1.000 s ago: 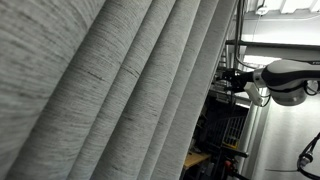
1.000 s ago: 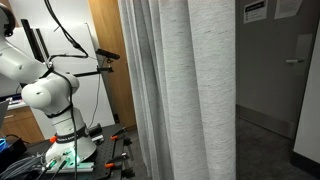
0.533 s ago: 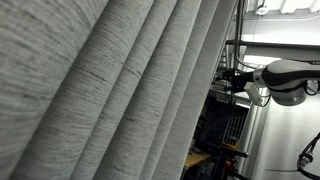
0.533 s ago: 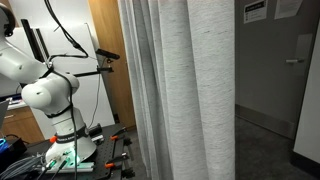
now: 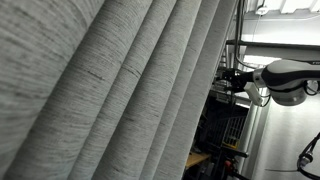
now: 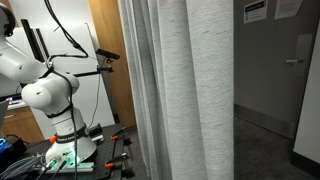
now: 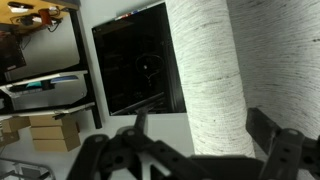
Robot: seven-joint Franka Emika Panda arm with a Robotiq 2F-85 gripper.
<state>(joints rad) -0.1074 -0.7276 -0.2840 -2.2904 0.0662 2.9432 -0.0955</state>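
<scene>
Next, my gripper goes to the grey curtain's free edge nearest the dark framed panel. It will close there on the outermost fold [image 5: 201, 106] [image 7: 207, 107] of the curtain.
A grey woven curtain [image 6: 185, 90] hangs in heavy folds and fills most of an exterior view [image 5: 110, 100]. My gripper [image 7: 200, 122] stands open, its two dark fingers [image 7: 268, 132] set on either side of one pale curtain fold [image 7: 205, 70]. The fold lies in the gap between them, and neither finger is seen pressing on the cloth. In one exterior view the gripper [image 5: 229, 80] [image 6: 108, 60] sits at the curtain's edge, reached out level from the white arm [image 6: 45, 90].
Beyond the curtain fold hangs a dark framed panel [image 7: 140, 70], with shelves of boxes [image 7: 45, 130] beside it. A wooden wall panel [image 6: 110, 100] stands behind the arm. A grey door [image 6: 300, 80] lies past the curtain. A metal rack [image 5: 235, 125] stands under the arm.
</scene>
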